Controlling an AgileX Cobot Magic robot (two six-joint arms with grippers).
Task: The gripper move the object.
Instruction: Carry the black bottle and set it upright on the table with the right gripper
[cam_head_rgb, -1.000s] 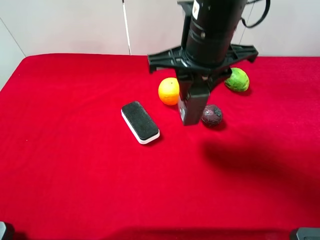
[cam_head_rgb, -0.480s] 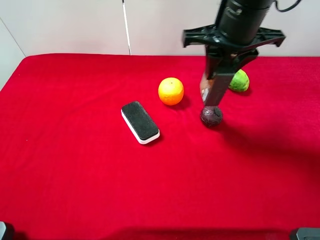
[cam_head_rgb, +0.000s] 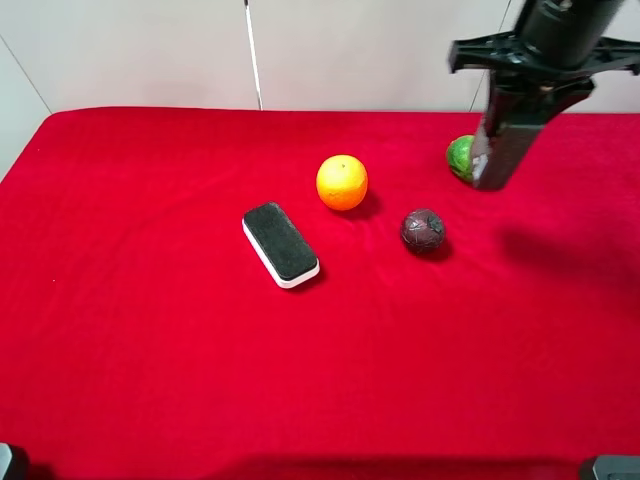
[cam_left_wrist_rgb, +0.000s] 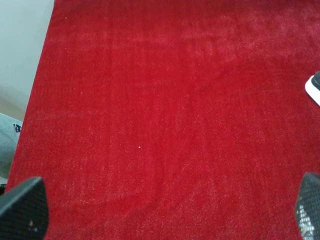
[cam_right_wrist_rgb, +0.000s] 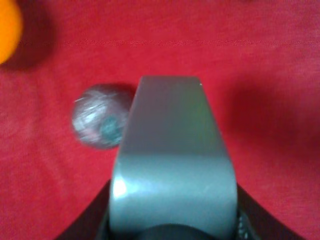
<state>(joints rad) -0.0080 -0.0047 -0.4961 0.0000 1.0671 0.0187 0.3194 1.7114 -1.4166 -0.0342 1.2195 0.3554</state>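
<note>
My right gripper should set the dark grey bottle upright on the red tablecloth (cam_head_rgb: 534, 191) next to the green fruit, away from the orange.
My right gripper (cam_head_rgb: 512, 112) hangs from the black arm and crossbar at the upper right of the exterior view. It is shut on the dark grey bottle (cam_head_rgb: 497, 158) and holds it upright above the cloth, in front of the green fruit (cam_head_rgb: 459, 157). In the right wrist view the bottle (cam_right_wrist_rgb: 172, 160) fills the middle between the dark fingers. The blurred dark purple fruit (cam_right_wrist_rgb: 97, 122) lies beside it on the cloth. My left gripper (cam_left_wrist_rgb: 165, 215) is open and empty over bare red cloth.
On the red tablecloth (cam_head_rgb: 150, 330) lie an orange (cam_head_rgb: 342, 182), the dark purple fruit (cam_head_rgb: 423, 230) and a black-and-white eraser (cam_head_rgb: 281, 244). The eraser's corner (cam_left_wrist_rgb: 315, 86) shows in the left wrist view. A white wall runs behind the table.
My right gripper has carried the bottle to the right and farther back, from between the orange and the purple fruit to in front of the green fruit.
</note>
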